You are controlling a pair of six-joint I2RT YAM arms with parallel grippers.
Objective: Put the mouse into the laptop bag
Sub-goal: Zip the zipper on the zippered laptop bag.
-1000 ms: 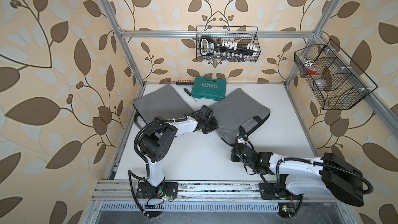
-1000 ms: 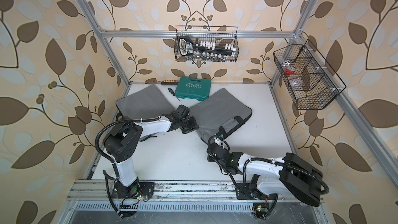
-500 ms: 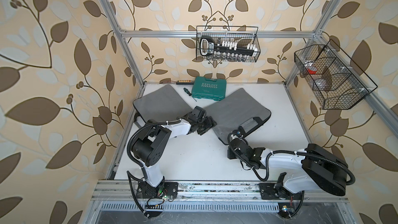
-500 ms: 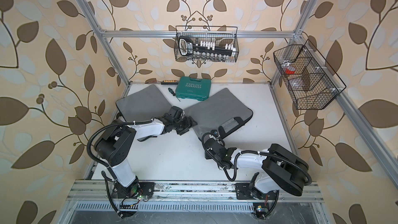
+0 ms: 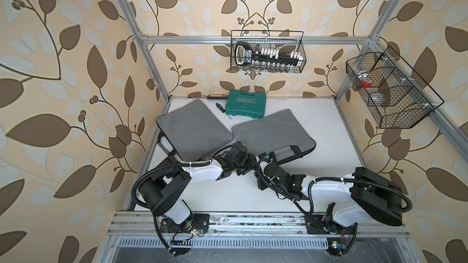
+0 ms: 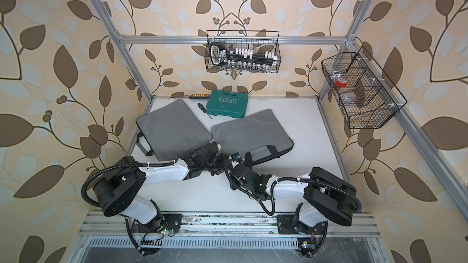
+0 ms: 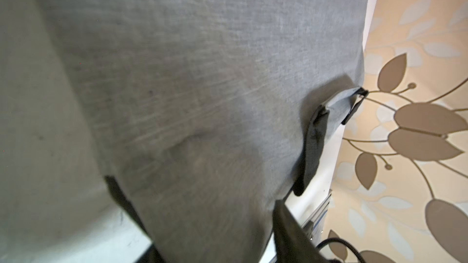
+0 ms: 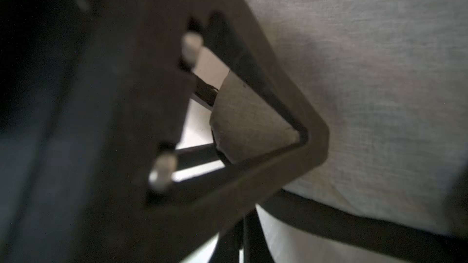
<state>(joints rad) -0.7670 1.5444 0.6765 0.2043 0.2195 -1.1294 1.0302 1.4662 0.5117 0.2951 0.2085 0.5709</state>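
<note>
The robot's right gripper should release the metal zipper pull at the near right corner (image 5: 290, 160) of the laptop bag.
No mouse shows in any view. Two grey laptop bags lie on the white table: a left bag (image 5: 192, 127) (image 6: 172, 125) and a right bag (image 5: 271, 132) (image 6: 250, 130) with a black handle (image 5: 286, 151). My left gripper (image 5: 234, 148) (image 6: 212, 145) is at the right bag's near left corner. In the left wrist view that bag's fabric (image 7: 202, 97) fills the space between the gripper's (image 7: 207, 218) two dark fingers (image 7: 291, 228). My right gripper (image 5: 262, 160) (image 6: 234, 161) sits shut at the right bag's near left corner, close against the left gripper. Its thin closed tips (image 8: 240, 239) show in the right wrist view.
A green tool case (image 5: 247, 103), a small screwdriver (image 5: 222, 110) and a bit strip (image 5: 217, 96) lie at the back of the table. Wire baskets hang on the back wall (image 5: 267, 53) and on the right frame (image 5: 390, 92). The two wrists nearly touch.
The left gripper opened partway and began to close again around the right bag's corner, shifting slightly toward the near side. The right gripper stayed shut and moved left from the right bag's handle toward the left gripper.
</note>
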